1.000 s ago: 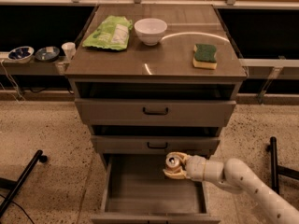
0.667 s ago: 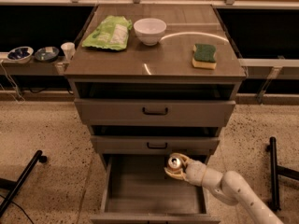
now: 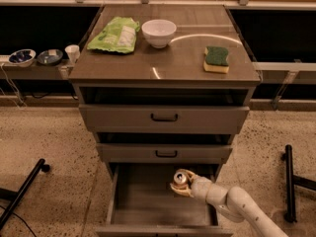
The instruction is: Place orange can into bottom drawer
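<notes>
Next, my gripper lets go of the orange can near the middle of the open bottom drawer's grey bottom (image 3: 172, 192), where it will be placed.
The orange can (image 3: 180, 178), with its silver top facing up, is held in my gripper (image 3: 181, 182) over the right part of the open bottom drawer (image 3: 143, 201). The gripper's pale fingers (image 3: 179, 190) are shut around the can, and my white arm (image 3: 237, 206) reaches in from the lower right. The drawer is pulled out and its plain grey inside shows nothing else. The two upper drawers with black handles (image 3: 164, 118) are closed.
On the cabinet top (image 3: 168, 58) lie a green bag (image 3: 116, 33), a white bowl (image 3: 158, 32) and a green-yellow sponge (image 3: 217, 59). Small bowls and a cup (image 3: 72, 53) sit on a shelf at the left. Black legs stand on the floor at both sides.
My gripper with the can has shifted slightly left and lower over the bottom drawer. The arm has swung to come in more from the lower right.
</notes>
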Motion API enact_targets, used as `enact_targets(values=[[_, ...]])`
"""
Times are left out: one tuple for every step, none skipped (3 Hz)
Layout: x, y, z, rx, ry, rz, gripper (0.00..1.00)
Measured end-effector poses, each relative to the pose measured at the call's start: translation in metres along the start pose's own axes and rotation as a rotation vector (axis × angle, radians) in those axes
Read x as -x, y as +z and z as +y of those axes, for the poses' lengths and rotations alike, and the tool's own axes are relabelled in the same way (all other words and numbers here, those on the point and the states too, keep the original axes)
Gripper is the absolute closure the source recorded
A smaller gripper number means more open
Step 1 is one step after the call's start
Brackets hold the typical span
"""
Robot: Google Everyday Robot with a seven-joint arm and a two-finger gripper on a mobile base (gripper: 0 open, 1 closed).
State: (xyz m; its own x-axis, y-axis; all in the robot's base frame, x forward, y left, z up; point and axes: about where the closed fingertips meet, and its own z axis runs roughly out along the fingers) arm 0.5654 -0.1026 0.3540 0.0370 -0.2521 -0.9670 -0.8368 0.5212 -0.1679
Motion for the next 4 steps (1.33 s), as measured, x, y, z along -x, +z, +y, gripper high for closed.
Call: enact_targets(values=[[-0.044, 0.013, 0.002, -0.016, 0.041, 0.049, 1.00], [-0.085, 0.032, 0.012, -0.022, 0.074, 0.020, 1.00], [-0.111, 0.049, 0.028, 0.002, 0.075, 0.019, 1.00], [-0.129, 0.059, 0.037, 0.001, 0.084, 0.050, 0.86]])
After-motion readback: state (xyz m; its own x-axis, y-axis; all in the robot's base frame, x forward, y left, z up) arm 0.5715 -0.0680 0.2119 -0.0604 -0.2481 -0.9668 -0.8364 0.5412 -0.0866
